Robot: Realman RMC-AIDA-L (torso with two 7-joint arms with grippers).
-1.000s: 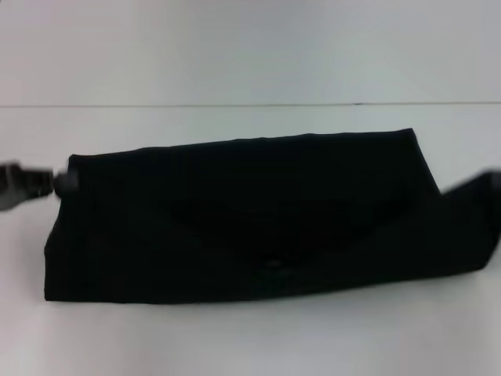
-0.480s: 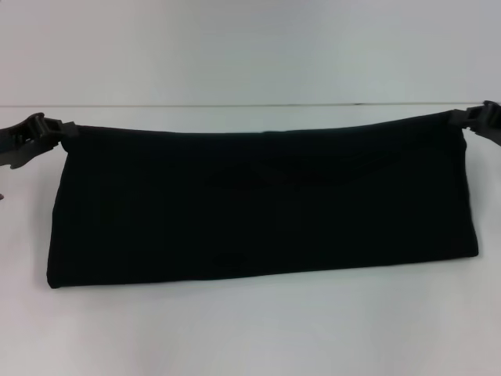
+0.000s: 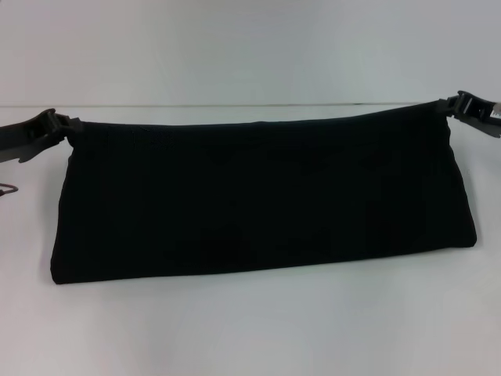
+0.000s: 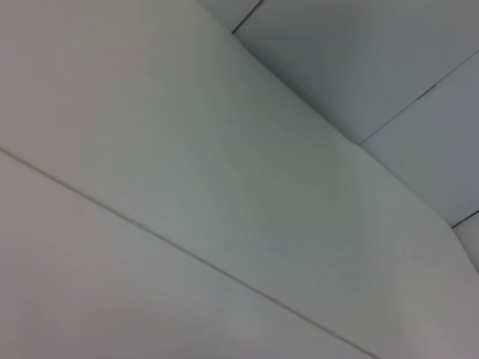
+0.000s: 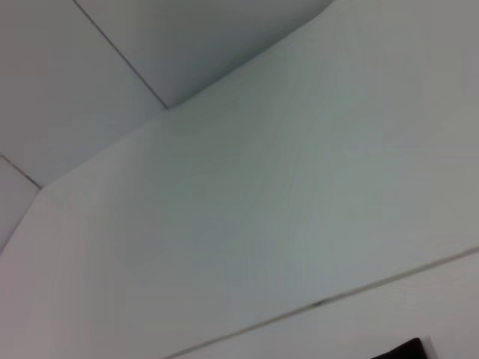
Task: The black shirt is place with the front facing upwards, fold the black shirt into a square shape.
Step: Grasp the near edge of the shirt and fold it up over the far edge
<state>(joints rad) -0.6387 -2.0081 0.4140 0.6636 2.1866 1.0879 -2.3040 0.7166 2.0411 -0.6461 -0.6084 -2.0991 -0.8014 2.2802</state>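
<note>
The black shirt's upper corner will leave my right gripper on the white table [image 3: 410, 125], just short of its far edge.
The black shirt [image 3: 258, 196] hangs as a wide folded band, stretched between both grippers, with its lower edge resting on the white table [image 3: 250, 329]. No lettering or label shows. My left gripper [image 3: 64, 129] is shut on the shirt's upper left corner. At the upper right corner my right gripper [image 3: 452, 108] is shut on the cloth too. A small black corner of the shirt [image 5: 400, 350] shows in the right wrist view. Only white surfaces appear in the left wrist view.
The white table's far edge [image 3: 235, 104] runs behind the shirt, with a pale wall beyond it. Bare tabletop lies in front of the shirt.
Both grippers have moved toward the table's far edge, pulling the shirt's held edge along with them. In the last half second they moved slightly toward the table's far edge.
</note>
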